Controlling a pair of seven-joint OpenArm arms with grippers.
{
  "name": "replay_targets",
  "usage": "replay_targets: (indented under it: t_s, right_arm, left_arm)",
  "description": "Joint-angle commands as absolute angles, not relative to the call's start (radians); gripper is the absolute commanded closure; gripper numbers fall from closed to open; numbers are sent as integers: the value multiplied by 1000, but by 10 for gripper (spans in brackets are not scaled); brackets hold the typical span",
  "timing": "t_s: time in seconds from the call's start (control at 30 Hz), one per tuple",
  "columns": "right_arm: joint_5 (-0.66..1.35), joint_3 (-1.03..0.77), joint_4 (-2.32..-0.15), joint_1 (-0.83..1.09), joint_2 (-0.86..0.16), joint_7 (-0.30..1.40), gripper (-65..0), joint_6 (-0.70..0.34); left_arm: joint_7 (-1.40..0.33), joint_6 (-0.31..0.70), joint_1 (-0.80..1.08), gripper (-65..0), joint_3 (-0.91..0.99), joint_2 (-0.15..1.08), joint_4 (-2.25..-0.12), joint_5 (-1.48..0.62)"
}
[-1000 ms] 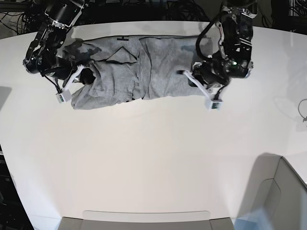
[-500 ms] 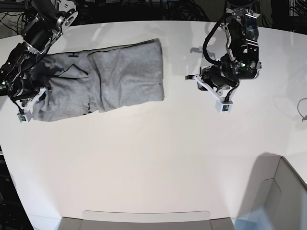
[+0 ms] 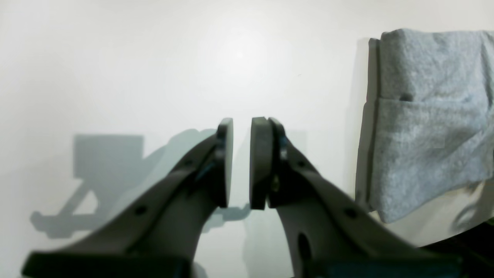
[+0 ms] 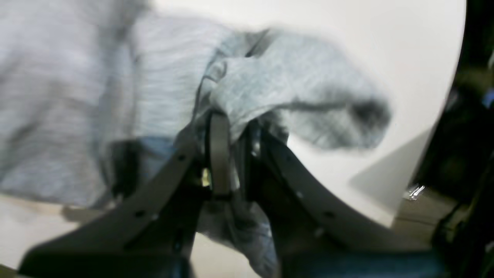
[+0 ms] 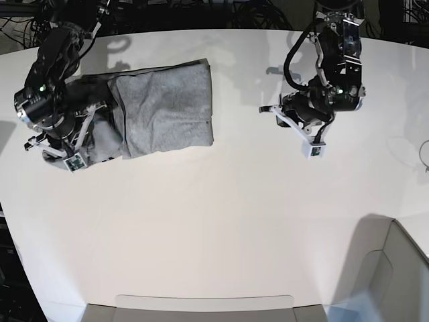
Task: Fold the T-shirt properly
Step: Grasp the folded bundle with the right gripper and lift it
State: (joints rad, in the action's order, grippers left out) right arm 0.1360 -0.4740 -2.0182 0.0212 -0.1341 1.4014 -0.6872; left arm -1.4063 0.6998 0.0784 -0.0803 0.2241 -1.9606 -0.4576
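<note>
My right gripper is going to let go of the bunched grey fold on top of the rest of the T-shirt (image 5: 213,104), after carrying it toward my left gripper.
The heather-grey T-shirt (image 5: 164,104) lies folded into a compact block at the table's far left. Its hemmed edge shows at the right of the left wrist view (image 3: 424,116). My right gripper (image 5: 57,151) is at the shirt's left end, shut on a bunched fold of the grey cloth (image 4: 270,77), which drapes over its fingers (image 4: 220,154). My left gripper (image 5: 289,124) hovers over bare table well to the right of the shirt. It (image 3: 241,131) is empty, with its pads nearly together. The lettering and neckline are hidden.
The white table (image 5: 221,221) has a curved far edge with dark cables behind it. A grey bin rim (image 5: 201,303) sits at the near edge and another bin (image 5: 395,268) at the near right. A thin cable loop (image 5: 423,153) lies at the right edge.
The shirt has slid left and its left part has been drawn over, making it shorter. My right arm moved with the cloth. My left gripper stays right.
</note>
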Motion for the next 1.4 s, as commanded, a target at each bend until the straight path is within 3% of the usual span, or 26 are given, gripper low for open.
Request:
replay_targets:
  t_s: [0.0,0.53,0.87,1.13,1.37]
  right_arm:
    - [139,-453,-2052,27,-136,1396,0,-698]
    - [145,-183,-2069,24,-131,1392,0,-698]
    - [140,150,-2068,-36,-133,1392,0,-698]
    - [140,444,-2011,-87,-133,1392,0,-424]
    - [143,495,-1879,-96,-133,1392,0,-389]
  left_arm:
    - [-1396,698,67,-75,-77,231,-1975,-463]
    - [-1396,698,67,-75,-77,232,-1920,-461]
    - [-1396,698,67,-75,-77,232,-1919,-461]
    - [-1396,698,65,-75,-13,232,-1919,-461]
    - [-1396,698,65,-75,44,246,-1919,-461]
